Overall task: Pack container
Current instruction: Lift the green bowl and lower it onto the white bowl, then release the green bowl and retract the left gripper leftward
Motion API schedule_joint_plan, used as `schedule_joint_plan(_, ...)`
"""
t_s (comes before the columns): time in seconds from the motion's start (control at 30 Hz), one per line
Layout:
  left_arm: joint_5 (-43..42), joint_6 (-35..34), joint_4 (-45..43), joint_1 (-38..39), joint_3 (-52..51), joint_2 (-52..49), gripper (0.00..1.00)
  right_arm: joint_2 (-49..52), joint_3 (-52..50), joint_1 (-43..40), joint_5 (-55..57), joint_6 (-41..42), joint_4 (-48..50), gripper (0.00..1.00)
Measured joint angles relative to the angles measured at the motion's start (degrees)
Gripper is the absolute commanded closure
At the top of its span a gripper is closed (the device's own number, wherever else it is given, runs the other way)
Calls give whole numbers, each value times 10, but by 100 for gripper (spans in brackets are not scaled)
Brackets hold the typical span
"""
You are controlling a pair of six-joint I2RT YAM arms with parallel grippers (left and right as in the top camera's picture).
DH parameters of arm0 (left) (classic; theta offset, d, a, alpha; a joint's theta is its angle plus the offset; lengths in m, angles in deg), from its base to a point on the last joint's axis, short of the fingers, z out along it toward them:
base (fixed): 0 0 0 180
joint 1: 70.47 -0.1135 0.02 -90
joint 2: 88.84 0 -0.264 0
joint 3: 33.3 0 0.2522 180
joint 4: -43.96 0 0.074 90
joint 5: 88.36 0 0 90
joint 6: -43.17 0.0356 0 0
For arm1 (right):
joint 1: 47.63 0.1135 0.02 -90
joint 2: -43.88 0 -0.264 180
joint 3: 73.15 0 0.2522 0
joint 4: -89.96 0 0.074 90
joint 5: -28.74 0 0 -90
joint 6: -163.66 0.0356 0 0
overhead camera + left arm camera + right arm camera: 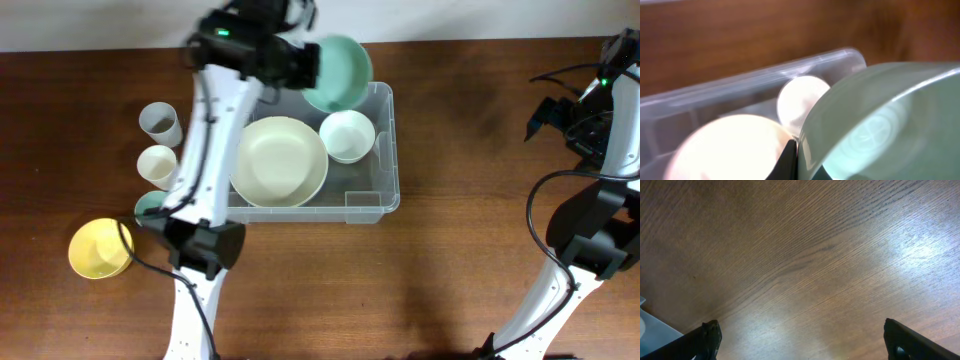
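Next, my left gripper lets go of the green bowl inside the small white bowl point(348, 136) point(803, 105), beside the large cream bowl.
The clear plastic container point(385, 160) sits at the table's centre and holds a large cream bowl point(280, 160) and a small white bowl point(347, 135). My left gripper point(305, 62) is shut on the rim of a green bowl point(340, 72), held tilted over the container's far edge. In the left wrist view the green bowl point(890, 125) fills the right side, with the container point(740, 85), the white bowl point(800, 97) and the cream bowl point(725, 150) beyond. My right gripper point(802, 340) is open and empty over bare wood at the far right point(565, 110).
Left of the container stand a grey cup point(160, 122), a cream cup point(157, 163), a teal cup point(150, 207) partly hidden by my left arm, and a yellow bowl point(98, 248). A corner of the container shows in the right wrist view point(650, 330).
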Motion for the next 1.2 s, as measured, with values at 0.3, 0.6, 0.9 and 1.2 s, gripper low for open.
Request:
schedule_joint_plan(0.3, 12, 3, -59, 7, -156, -5, 99, 0, 0, 0, 0, 0, 0, 1)
schedule_joint_plan(0.6, 11, 10, -151, 7, -234, -5, 99, 0, 0, 0, 0, 0, 0, 1)
schedule_joint_plan(0.9, 11, 12, -213, 7, -282, -5, 98, 0, 0, 0, 0, 0, 0, 1)
schedule_joint_plan(1.2, 11, 23, -234, 7, -298, -5, 97, 0, 0, 0, 0, 0, 0, 1)
